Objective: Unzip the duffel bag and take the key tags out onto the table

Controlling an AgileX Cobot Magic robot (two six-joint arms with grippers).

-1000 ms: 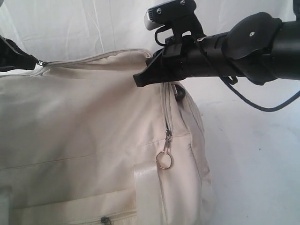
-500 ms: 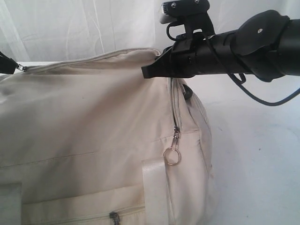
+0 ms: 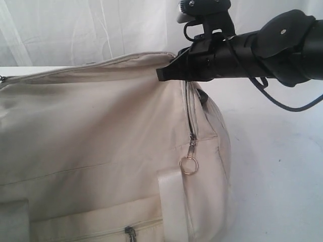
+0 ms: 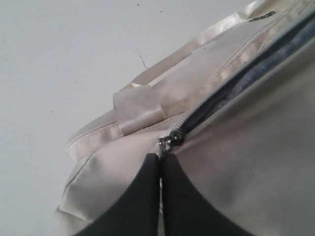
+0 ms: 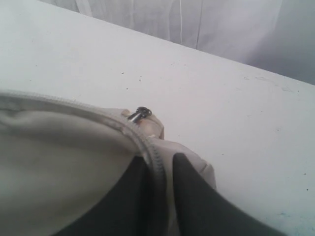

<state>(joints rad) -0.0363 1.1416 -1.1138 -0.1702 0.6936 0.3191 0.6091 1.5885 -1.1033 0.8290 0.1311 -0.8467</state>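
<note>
My right gripper is opening at the bag's end corner, far from the slider, so it should take the zipper edge [image 4: 216, 116] near the slider and spread the gap.
The cream duffel bag [image 3: 91, 131] fills the left and middle of the exterior view, lying on the white table [image 3: 272, 166]. My right gripper [image 3: 162, 74] reaches in from the right and is opening at the bag's top end corner; up close it [image 5: 160, 160] straddles the zipper seam ridge [image 5: 152, 147]. My left gripper [image 4: 161, 156] is shut on the top zipper's pull, right behind the slider [image 4: 170, 141]. Beyond the slider the zipper gapes and shows dark grey lining [image 4: 246, 78]. The left gripper is outside the exterior view. The key tags are hidden.
A metal ring zipper pull [image 3: 188, 165] hangs from the bag's end zipper. A pale webbing strap [image 4: 142, 110] crosses the bag near the slider. A small dark pull [image 5: 139, 114] lies at the bag's end. White curtain [image 3: 101, 25] hangs behind the table.
My left gripper has drawn the top zipper pull leftward and out of the exterior view. The bag and my right gripper have shifted slightly right and up.
</note>
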